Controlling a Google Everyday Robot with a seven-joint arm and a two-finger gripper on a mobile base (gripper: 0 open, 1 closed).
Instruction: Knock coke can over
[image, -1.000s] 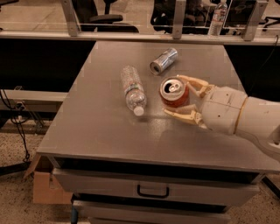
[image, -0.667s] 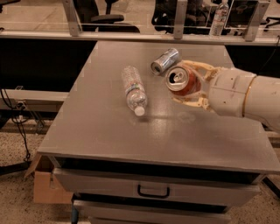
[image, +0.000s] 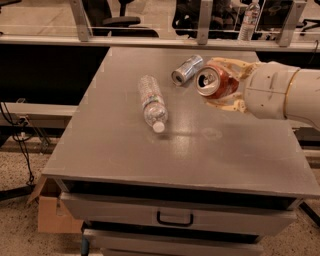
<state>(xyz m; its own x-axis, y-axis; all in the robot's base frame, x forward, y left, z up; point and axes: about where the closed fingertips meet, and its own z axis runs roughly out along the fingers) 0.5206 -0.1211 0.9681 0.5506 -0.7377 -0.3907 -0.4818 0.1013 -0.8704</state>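
Next, I let go of the red coke can, now held tilted above the tabletop, with my gripper on the bare grey table straight (image: 237, 127) across from the water bottle's cap.
The red coke can (image: 220, 81) is between the cream fingers (image: 231, 64) of my gripper (image: 216, 83) at the right middle of the grey table (image: 110, 145). The can is tilted far over, its silver top with pull tab facing left and toward the camera. It seems to be held a little above the tabletop. The gripper is shut on the can, with one finger above it and one below. The white arm (image: 285, 92) reaches in from the right edge.
A plain silver can (image: 187, 70) lies on its side just left of the coke can. A clear plastic water bottle (image: 152, 103) lies left of centre. Another bottle (image: 248, 21) stands behind the rail. A cardboard box (image: 55, 215) sits on the floor at the left.
The gripper has moved farther back and up with the coke can. The can has gone from nearly upright to tilted far over, top facing left.
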